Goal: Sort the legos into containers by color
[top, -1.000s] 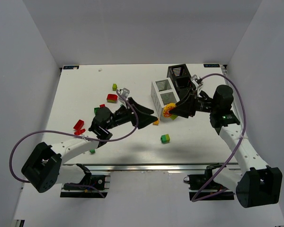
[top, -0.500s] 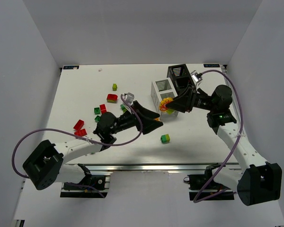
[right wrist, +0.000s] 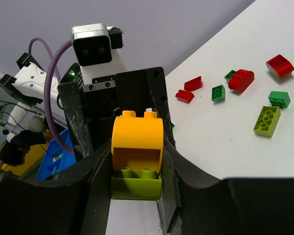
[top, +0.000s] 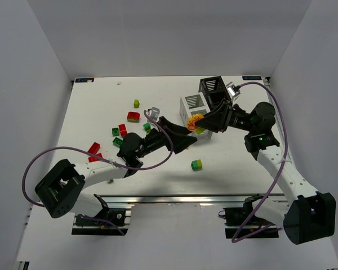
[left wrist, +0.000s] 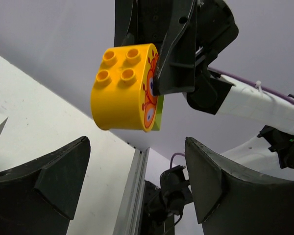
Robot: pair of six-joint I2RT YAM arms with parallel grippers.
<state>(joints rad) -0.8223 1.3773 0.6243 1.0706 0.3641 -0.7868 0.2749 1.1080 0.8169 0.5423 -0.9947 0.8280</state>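
Observation:
My left gripper needs to hold the pair while my right gripper takes just the orange brick (right wrist: 137, 133), because my right gripper's fingers cover both the orange brick and the lime brick.
My right gripper (top: 198, 121) is shut on an orange rounded brick (right wrist: 137, 139) with a lime brick (right wrist: 136, 183) stuck under it, and holds the pair in the air in front of the white bin (top: 190, 103). The black bin (top: 213, 87) stands behind the white one. My left gripper (top: 187, 138) is open and empty, pointed at the held pair from just below and to the left. In the left wrist view the orange brick (left wrist: 125, 88) hangs above and between my open fingers (left wrist: 225, 191). In the right wrist view my gripper (right wrist: 136, 161) grips both sides of the pair.
Loose legos lie on the table's left half: a red one (top: 133, 116), a lime one (top: 136, 103), green ones (top: 116, 132), red ones (top: 93, 148). A green-and-yellow brick (top: 197, 164) lies near the front middle. Several show in the right wrist view (right wrist: 242, 81).
My right gripper has carried the orange-and-lime pair up and to the left. My left arm has reached right toward it, its open gripper now just under the pair.

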